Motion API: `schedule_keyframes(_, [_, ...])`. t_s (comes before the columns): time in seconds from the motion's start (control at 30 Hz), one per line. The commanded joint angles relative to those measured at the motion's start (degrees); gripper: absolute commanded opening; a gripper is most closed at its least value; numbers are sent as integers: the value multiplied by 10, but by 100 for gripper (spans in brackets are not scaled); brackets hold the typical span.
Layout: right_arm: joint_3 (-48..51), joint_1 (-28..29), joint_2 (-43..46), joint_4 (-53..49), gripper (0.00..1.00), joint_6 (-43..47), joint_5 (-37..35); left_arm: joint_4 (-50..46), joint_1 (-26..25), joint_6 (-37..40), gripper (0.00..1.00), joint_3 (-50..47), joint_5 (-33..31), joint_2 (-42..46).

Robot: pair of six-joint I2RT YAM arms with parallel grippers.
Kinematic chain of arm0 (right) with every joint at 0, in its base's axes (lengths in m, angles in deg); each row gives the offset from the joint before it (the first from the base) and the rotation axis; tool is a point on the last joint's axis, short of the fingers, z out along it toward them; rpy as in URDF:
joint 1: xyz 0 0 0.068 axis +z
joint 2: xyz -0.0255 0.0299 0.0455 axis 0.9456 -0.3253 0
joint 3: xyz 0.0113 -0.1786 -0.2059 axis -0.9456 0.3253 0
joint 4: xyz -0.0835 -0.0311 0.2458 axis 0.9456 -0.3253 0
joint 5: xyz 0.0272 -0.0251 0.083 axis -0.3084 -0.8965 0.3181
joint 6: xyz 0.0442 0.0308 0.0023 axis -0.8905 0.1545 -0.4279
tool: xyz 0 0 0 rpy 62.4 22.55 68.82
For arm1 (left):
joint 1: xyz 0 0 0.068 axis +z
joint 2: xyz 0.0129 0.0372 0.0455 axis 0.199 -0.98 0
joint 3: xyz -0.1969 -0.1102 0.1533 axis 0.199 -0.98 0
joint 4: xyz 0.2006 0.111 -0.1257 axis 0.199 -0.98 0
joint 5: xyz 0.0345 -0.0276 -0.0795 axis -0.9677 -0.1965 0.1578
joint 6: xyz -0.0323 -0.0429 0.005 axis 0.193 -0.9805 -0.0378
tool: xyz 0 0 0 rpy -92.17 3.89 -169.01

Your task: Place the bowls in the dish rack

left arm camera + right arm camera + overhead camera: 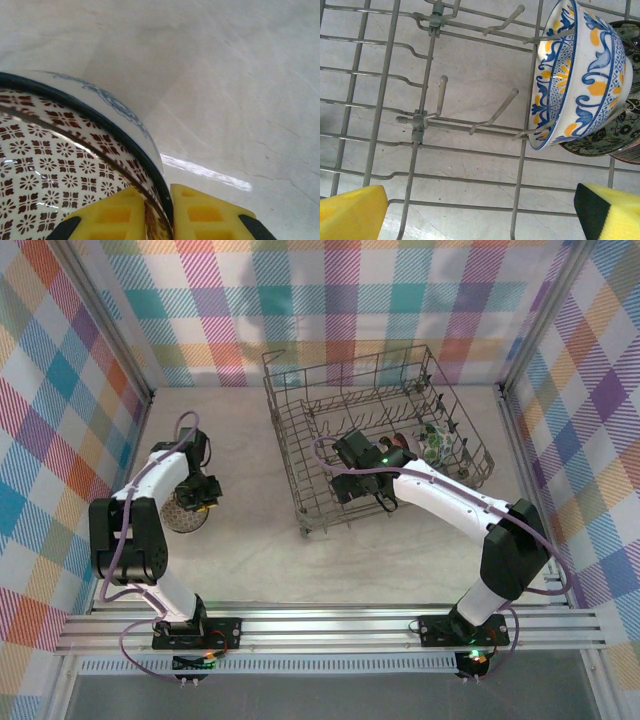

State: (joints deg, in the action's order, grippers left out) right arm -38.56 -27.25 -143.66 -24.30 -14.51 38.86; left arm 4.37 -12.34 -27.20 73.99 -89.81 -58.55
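Note:
The outer bowl's dark rim is pinched in my left gripper along with the beige lattice bowl, so next I open it and take only the beige lattice bowl's rim [131,178].
A beige lattice bowl [183,515] with a dark rim sits on the table at the left. My left gripper [198,496] is shut on its rim. In the left wrist view the yellow pads [205,215] pinch the bowl's wall [60,150], one pad inside and one outside. The grey wire dish rack [283,430] stands in the middle at the back. My right gripper [352,485] hangs open over its near-left part, nothing between its fingers [480,215]. A blue-and-yellow bowl [580,75] stands on edge between tines, with a dark floral bowl [610,135] behind it.
More bowls [437,445] stand at the rack's right end. Upright tines [440,97] and floor wires lie under the right gripper. Checked walls enclose the table on three sides. Bare tabletop [250,560] lies in front of the rack.

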Motion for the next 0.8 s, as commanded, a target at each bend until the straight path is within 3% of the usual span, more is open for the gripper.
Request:
schedule_keyframes(0.0, [4,-4,20,-2,96,-9,8,-6,-38,-44,18,17,43,2])
schedule_keyframes(0.17, [11,-4,28,-6,96,-10,3,-14,-58,-50,23,31,38,-5])
schedule_keyframes(0.27, [14,-4,32,-8,96,-15,3,-32,-58,-26,36,39,20,-3])
schedule_keyframes(0.37, [16,-5,34,-7,97,-17,4,-58,-58,7,42,52,-5,1])
schedule_keyframes(0.77, [10,-4,35,-11,96,-18,7,-109,-57,71,40,38,2,9])
